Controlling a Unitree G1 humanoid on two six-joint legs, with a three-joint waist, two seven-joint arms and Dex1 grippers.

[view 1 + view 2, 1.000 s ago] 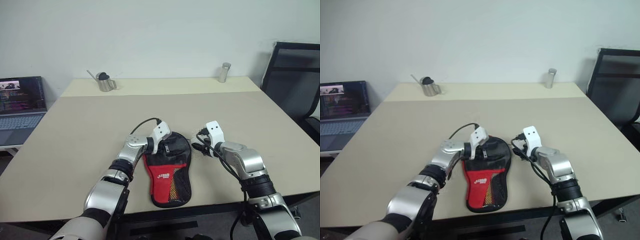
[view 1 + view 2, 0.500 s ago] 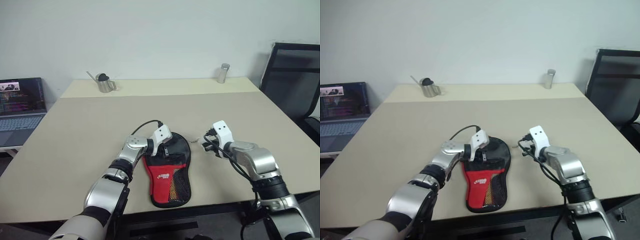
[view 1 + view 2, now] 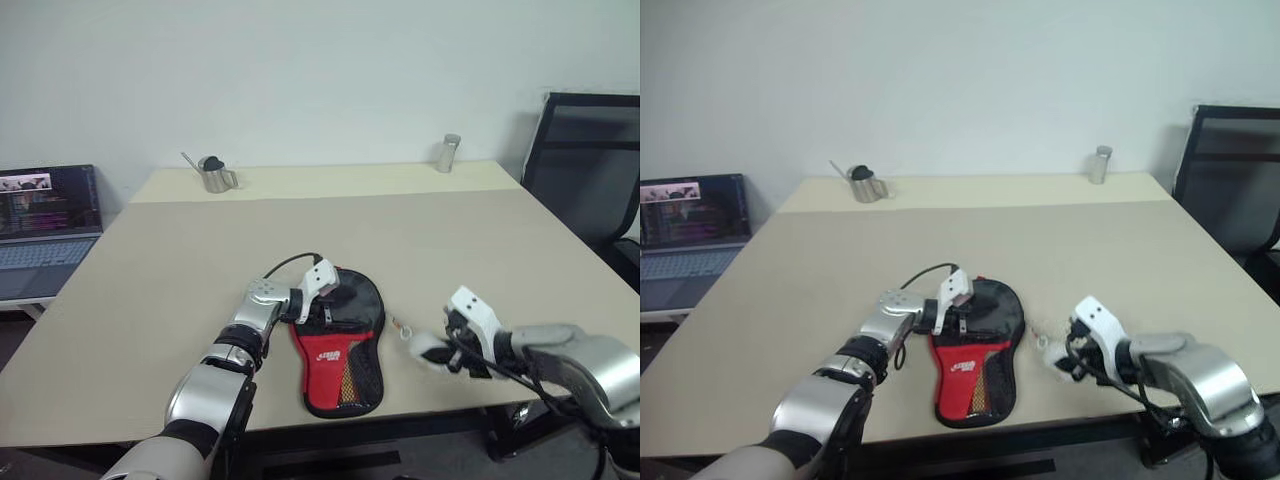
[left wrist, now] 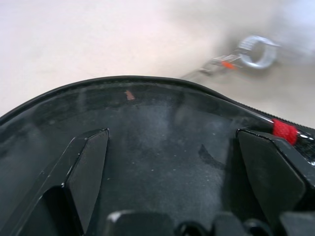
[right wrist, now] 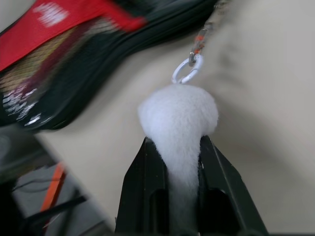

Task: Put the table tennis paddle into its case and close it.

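Next, I let go of the white pompom with my right gripper so it hangs over the table's front edge (image 3: 390, 434) (image 5: 53, 166) beside the case.
The case (image 3: 340, 340), black at its round end and red toward the near end, lies flat on the table (image 3: 180, 260). The table tennis paddle is hidden. My left gripper (image 3: 325, 298) is open, its fingers (image 4: 88, 167) spread over the case's black face (image 4: 162, 123). My right gripper (image 5: 177, 162) is shut on a white fluffy pompom (image 5: 178, 115). A small metal ring (image 5: 186, 73) and a short cord link the pompom to the case's edge. In the head views the pompom (image 3: 420, 350) hangs to the right of the case, near the table's front edge.
A metal pitcher (image 3: 212, 173) and a metal cylinder (image 3: 447, 152) stand along the table's far edge. A laptop (image 3: 45, 215) sits off to the left, and a black chair (image 3: 590, 160) stands at the right.
My right gripper has pulled away from the case toward the near right edge, closing on the pompom and drawing its cord out. The left gripper has stayed on the case. The camera has shifted slightly.
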